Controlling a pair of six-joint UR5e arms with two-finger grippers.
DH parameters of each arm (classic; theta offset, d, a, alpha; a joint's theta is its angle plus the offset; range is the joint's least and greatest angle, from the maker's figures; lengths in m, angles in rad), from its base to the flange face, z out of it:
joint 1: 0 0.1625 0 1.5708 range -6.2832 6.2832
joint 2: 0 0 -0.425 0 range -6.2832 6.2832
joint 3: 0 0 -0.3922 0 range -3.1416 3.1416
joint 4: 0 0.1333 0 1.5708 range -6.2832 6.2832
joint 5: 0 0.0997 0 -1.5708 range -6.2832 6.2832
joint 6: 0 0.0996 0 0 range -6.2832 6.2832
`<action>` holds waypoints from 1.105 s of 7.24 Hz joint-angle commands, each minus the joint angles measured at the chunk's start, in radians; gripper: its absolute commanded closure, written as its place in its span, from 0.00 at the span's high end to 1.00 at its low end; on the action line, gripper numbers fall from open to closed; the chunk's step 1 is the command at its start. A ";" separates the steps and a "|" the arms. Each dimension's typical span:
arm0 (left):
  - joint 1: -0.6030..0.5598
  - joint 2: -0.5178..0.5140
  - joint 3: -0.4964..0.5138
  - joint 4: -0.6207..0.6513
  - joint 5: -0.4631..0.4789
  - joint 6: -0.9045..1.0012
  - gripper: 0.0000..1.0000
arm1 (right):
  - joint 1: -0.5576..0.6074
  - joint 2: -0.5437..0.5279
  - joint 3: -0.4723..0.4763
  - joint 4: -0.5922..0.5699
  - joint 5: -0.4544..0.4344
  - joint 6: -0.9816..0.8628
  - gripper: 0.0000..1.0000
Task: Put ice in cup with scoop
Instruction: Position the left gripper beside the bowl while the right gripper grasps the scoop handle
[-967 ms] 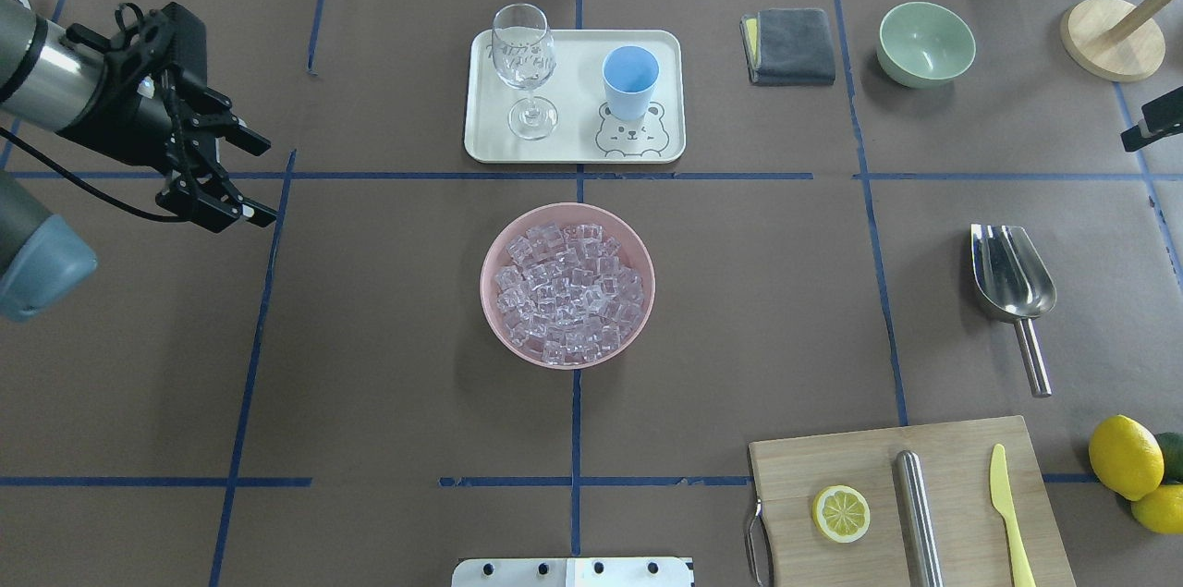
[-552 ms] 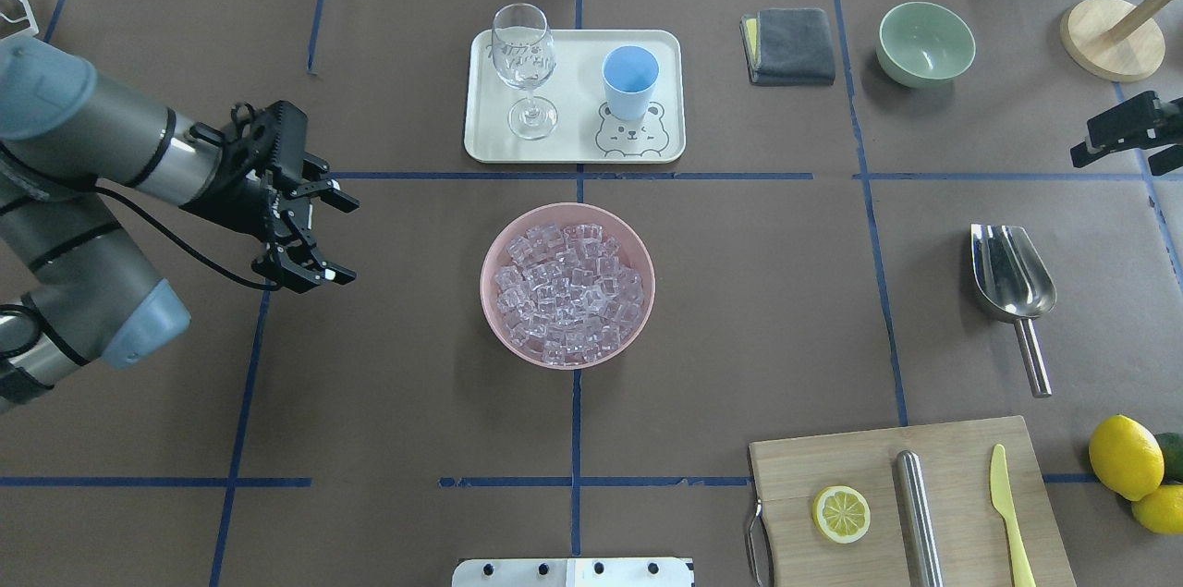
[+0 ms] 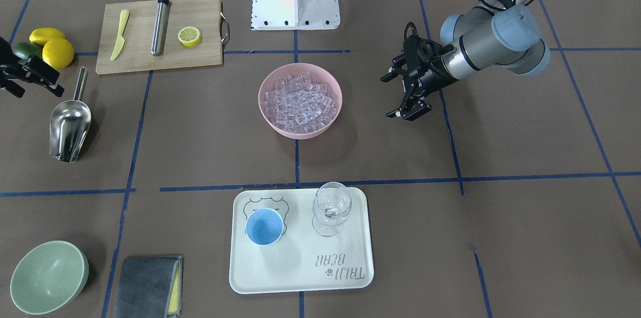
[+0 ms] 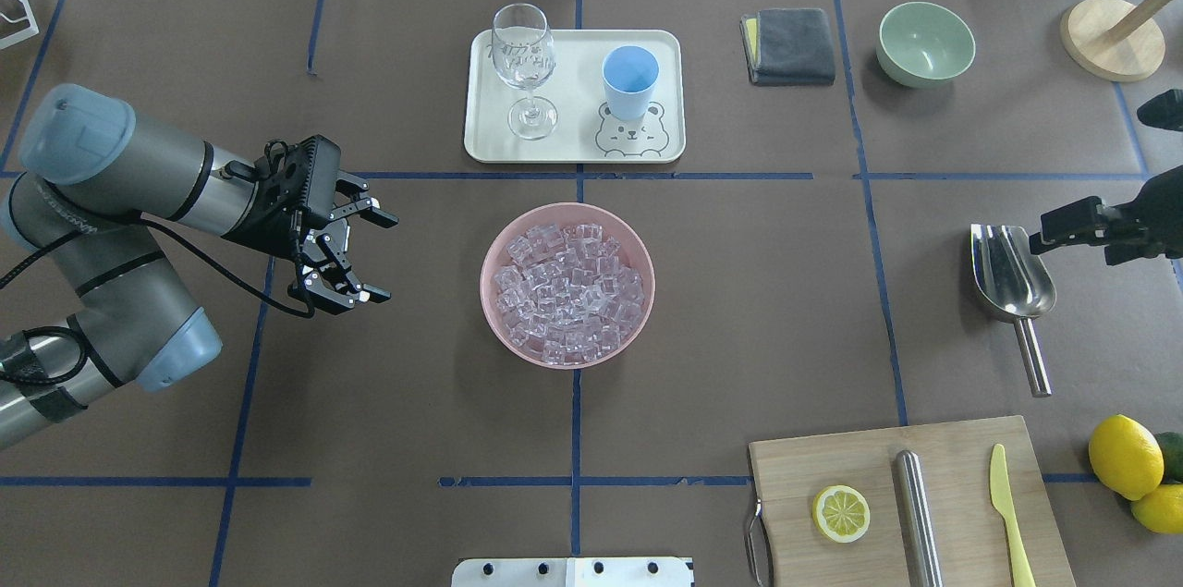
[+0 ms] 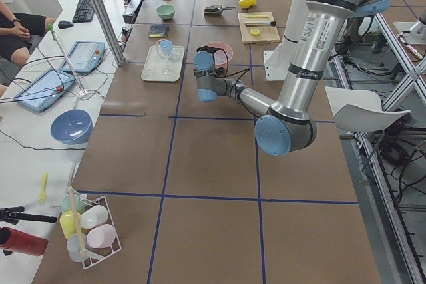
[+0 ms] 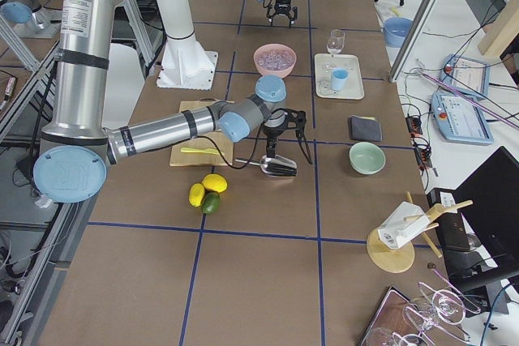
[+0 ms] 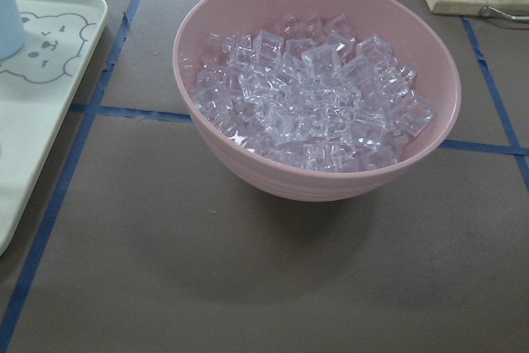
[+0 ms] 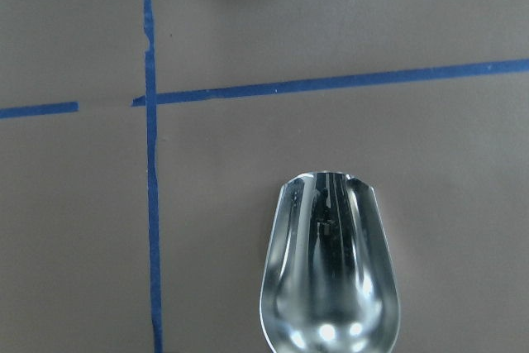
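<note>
My right gripper will close on the middle of the handle (image 3: 80,83) of the steel scoop, because the scoop has to be lifted to carry ice.
The ice (image 4: 567,284) is a heap of clear cubes in a pink bowl (image 4: 499,240) at the table's middle; it fills the left wrist view (image 7: 314,97). The light-blue cup (image 4: 630,80) stands upright on a white tray (image 4: 573,148) behind the bowl. The steel scoop (image 4: 1012,277) lies flat at the right, handle toward me. My left gripper (image 4: 384,258) is open and empty, left of the bowl and apart from it. My right gripper (image 4: 1089,179) is open and hovers over the scoop (image 8: 326,270) without touching it; it also shows in the exterior right view (image 6: 288,155).
A stemmed glass (image 4: 524,60) shares the tray. A grey cloth (image 4: 790,46), green bowl (image 4: 926,42) and wooden stand (image 4: 1112,37) sit at back right. A cutting board (image 4: 832,458) with lemon half, steel cylinder and yellow knife lies front right, lemons (image 4: 1125,456) beside it.
My left arm has swung right and toward the pink bowl, its gripper still open. My right gripper has come in from the right edge and moved over the scoop.
</note>
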 commanded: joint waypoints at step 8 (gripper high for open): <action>0.001 -0.004 0.012 -0.003 0.002 -0.001 1.00 | -0.227 -0.020 -0.094 0.016 -0.102 0.105 0.83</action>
